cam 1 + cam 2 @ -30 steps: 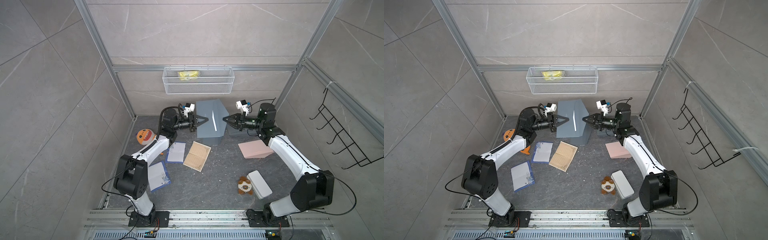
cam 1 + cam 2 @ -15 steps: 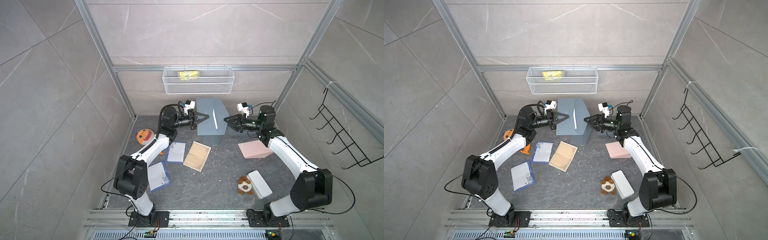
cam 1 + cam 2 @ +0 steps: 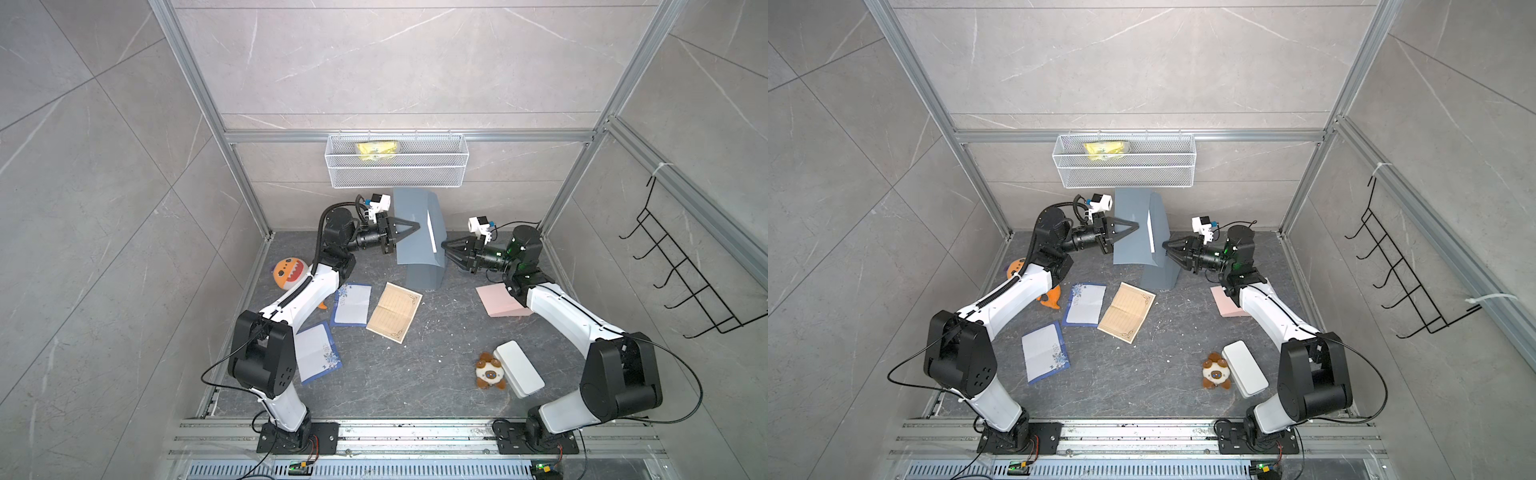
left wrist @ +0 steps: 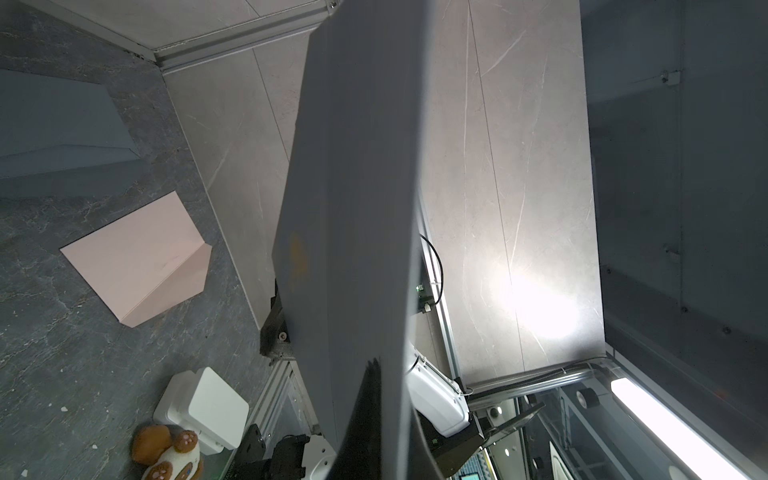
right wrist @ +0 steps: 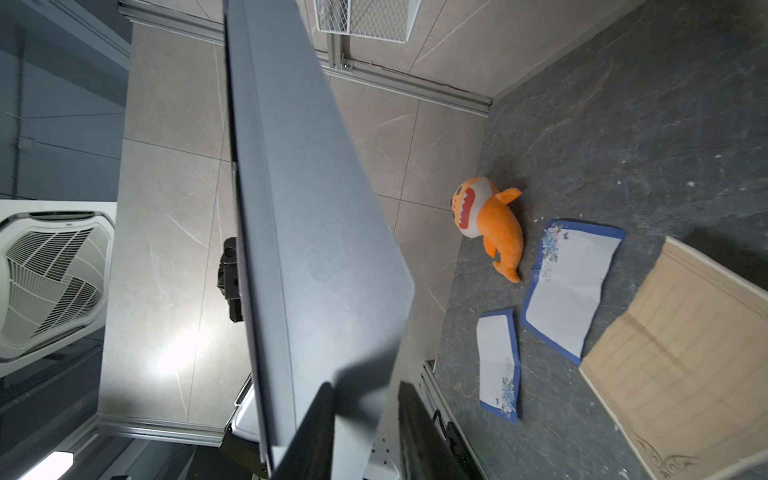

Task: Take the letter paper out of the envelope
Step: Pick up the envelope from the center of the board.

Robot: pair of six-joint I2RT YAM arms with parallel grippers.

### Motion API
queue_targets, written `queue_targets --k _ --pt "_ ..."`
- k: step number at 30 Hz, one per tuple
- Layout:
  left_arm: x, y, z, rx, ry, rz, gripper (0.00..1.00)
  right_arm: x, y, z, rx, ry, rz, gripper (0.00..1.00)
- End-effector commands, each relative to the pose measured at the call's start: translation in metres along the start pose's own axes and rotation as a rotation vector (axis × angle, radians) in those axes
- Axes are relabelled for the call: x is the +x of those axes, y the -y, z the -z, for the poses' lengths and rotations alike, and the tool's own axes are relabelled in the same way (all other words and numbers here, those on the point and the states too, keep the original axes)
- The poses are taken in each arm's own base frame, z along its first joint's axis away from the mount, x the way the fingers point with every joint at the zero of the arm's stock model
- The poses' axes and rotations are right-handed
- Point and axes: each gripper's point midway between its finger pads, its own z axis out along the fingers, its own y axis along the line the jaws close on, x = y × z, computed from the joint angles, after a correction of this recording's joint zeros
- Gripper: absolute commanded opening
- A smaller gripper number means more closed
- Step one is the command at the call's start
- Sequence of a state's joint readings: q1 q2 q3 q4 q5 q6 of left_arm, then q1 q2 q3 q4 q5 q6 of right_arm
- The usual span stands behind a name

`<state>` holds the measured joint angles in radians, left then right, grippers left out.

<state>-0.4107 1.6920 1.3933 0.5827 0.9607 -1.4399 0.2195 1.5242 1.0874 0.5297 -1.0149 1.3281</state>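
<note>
The right gripper is at the outer edge of the envelope's flap, away from the letter paper, so it should take hold farther in, by the letter paper's lower end (image 3: 434,250).
A grey envelope (image 3: 413,237) (image 3: 1130,243) is held roughly flat in the air, with my left gripper (image 3: 417,226) (image 3: 1137,226) shut on its left edge. Its flap stands open on the right. There the letter paper (image 3: 431,235) (image 3: 1150,237) shows as a thin white strip inside. My right gripper (image 3: 444,246) (image 3: 1165,245) is at the flap's edge. In the right wrist view the envelope (image 5: 311,208) reaches between the parted fingers of that gripper (image 5: 365,386), which do not press it. The left wrist view shows the envelope (image 4: 353,187) edge-on in its gripper (image 4: 374,368).
A second grey envelope (image 3: 424,276) lies on the floor below the held one. A pink envelope (image 3: 496,301), a tan lined sheet (image 3: 395,311) and two blue-bordered sheets (image 3: 352,304) (image 3: 316,351) lie around. An orange shark plush (image 3: 289,272), a brown plush (image 3: 490,372), a white box (image 3: 519,368) and a wall basket (image 3: 397,166) are nearby.
My right gripper has sunk a little and edged in at the flap, and its jaws have parted slightly. The left gripper and the envelope have risen a little.
</note>
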Motion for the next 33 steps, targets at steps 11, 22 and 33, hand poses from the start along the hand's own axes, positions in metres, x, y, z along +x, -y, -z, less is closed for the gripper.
queue_targets --k 11,22,33 --pt "0.000 0.027 -0.002 0.035 0.001 -0.075 0.00 0.017 -0.024 -0.012 -0.075 0.005 0.020 0.28" --pt "0.003 0.024 -0.002 0.026 -0.004 -0.076 0.00 0.028 -0.035 -0.022 -0.122 0.000 0.015 0.28" --pt "0.002 0.016 -0.003 0.014 -0.010 -0.069 0.00 0.027 -0.048 -0.021 -0.157 0.013 0.016 0.18"
